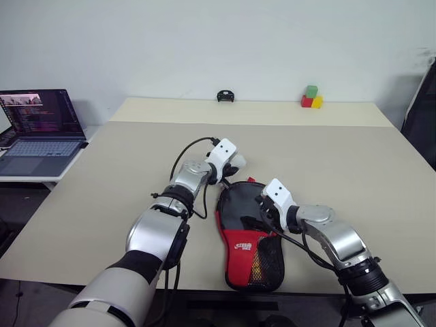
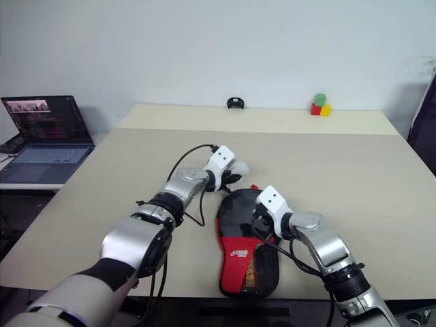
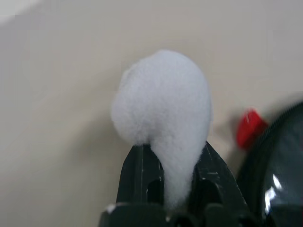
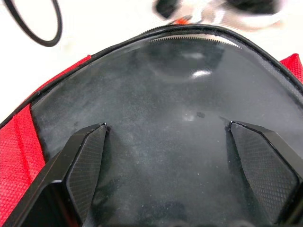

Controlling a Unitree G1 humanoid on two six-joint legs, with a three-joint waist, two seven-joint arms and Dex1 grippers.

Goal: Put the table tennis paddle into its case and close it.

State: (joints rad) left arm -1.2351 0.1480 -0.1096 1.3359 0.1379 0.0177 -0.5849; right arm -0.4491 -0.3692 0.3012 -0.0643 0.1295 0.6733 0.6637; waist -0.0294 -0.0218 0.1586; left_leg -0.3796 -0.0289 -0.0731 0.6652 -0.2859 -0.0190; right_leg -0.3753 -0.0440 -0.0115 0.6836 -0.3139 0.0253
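Next, my left gripper sets the white pom-pom down on the bare table (image 1: 286,178) beyond my right gripper, beside the far end of the case.
The case (image 1: 246,253) lies flat near the table's front edge, black at the top and red with a mesh pocket (image 1: 270,264) below. Inside its unzipped rim shows the case's own glossy black cover; no paddle is visible. My left gripper (image 1: 232,167) is at the case's far end, shut on the white pom-pom (image 3: 161,104), which bulges out past the fingertips (image 3: 137,158). My right gripper (image 4: 165,130) is open, its two fingers spread wide low over the cover (image 1: 238,201), with nothing between them.
An open laptop (image 1: 41,126) stands on a side desk to the left. At the beige table's (image 1: 354,170) far edge sit coloured blocks (image 1: 311,97) and a small black object (image 1: 225,96). A black cable loop (image 4: 33,23) hangs from my left arm beside the case.
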